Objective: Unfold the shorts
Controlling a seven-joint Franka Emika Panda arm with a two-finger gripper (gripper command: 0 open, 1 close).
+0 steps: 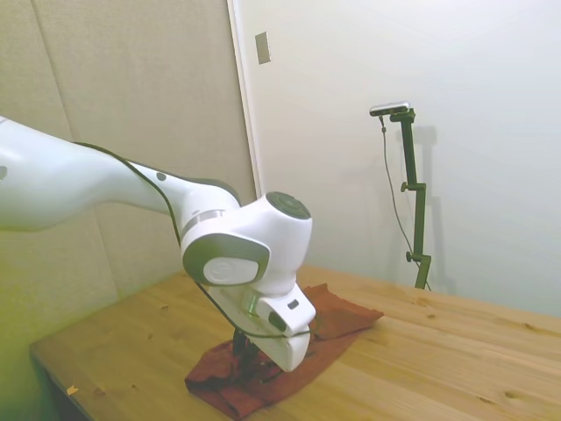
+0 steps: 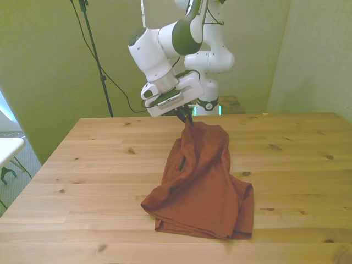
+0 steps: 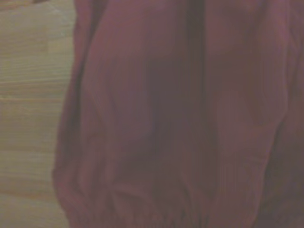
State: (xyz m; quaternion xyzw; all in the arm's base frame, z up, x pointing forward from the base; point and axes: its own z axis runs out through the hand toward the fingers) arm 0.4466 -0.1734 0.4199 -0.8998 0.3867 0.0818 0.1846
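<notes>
The robot's gripper will release the shorts' gripped edge, now held just above the table, on the bare wood (image 1: 184, 334) beside their crumpled near end, toward the base of the arm.
The rust-red shorts (image 2: 203, 181) lie folded and wrinkled on the wooden table (image 2: 99, 165), spreading toward the near edge. Their far edge is drawn up into a small peak. My gripper (image 2: 187, 117) is shut on that peak, just above the table. In the side view the gripper (image 1: 243, 346) shows as dark fingers below the white wrist, standing in the near end of the shorts (image 1: 342, 314). The wrist view is filled with blurred shorts fabric (image 3: 180, 118) hanging in vertical folds, with table wood (image 3: 28, 95) beside it.
The arm's white base (image 2: 212, 60) stands behind the table's far edge. A white object (image 2: 8, 146) sits off the table at the front view's left. Bare wood (image 1: 438, 360) lies on both sides of the cloth.
</notes>
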